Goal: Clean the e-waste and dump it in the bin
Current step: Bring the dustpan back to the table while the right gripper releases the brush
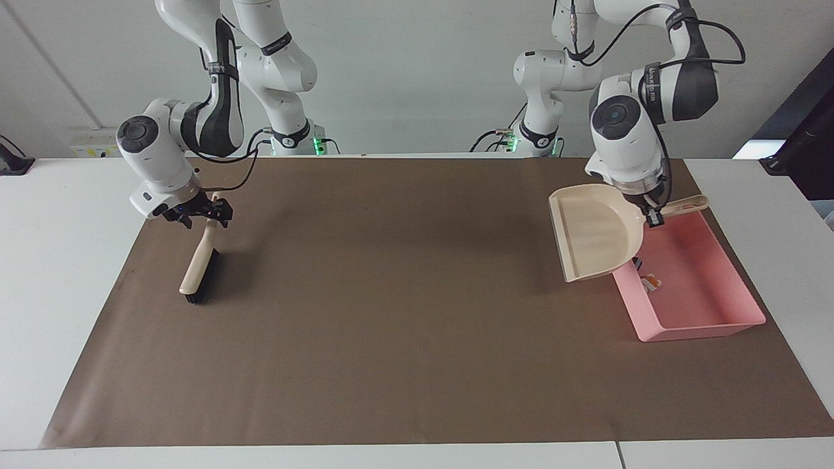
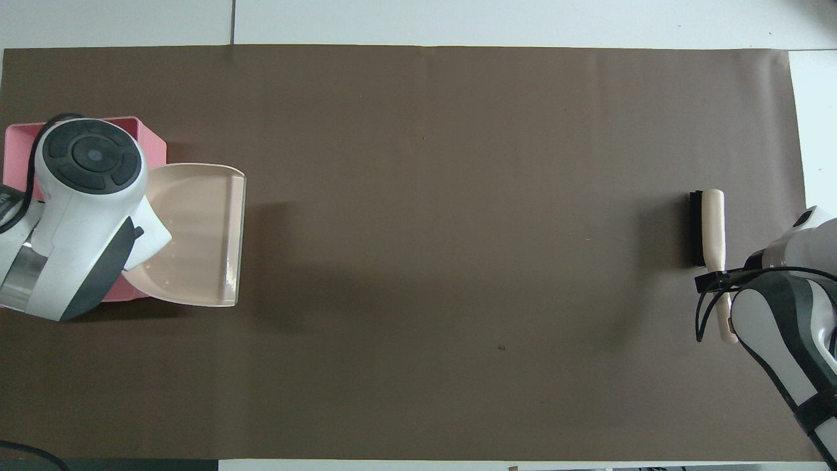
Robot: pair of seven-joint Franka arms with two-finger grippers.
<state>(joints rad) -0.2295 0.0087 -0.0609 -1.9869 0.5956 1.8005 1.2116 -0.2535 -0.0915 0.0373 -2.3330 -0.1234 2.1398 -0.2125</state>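
Note:
My left gripper sets the beige dustpan, now in the air over the mat, down next on the brown mat (image 2: 284,242) close beside the pink bin, toward the brush.
My left gripper (image 1: 651,215) is shut on the handle of the beige dustpan (image 1: 593,231). It holds the pan in the air over the mat, beside the pink bin's (image 1: 697,306) inner wall. The e-waste lies in the bin by that wall: a small white piece (image 1: 649,282) and a small black piece (image 1: 637,264). In the overhead view the left arm and the dustpan (image 2: 196,235) hide the e-waste and most of the bin (image 2: 19,140). My right gripper (image 1: 202,213) (image 2: 719,282) is open around the handle of the brush (image 1: 199,267) (image 2: 709,226), which rests on the mat.
A brown mat (image 1: 391,293) covers most of the white table (image 1: 58,260). The bin stands at the left arm's end of the mat and the brush at the right arm's end.

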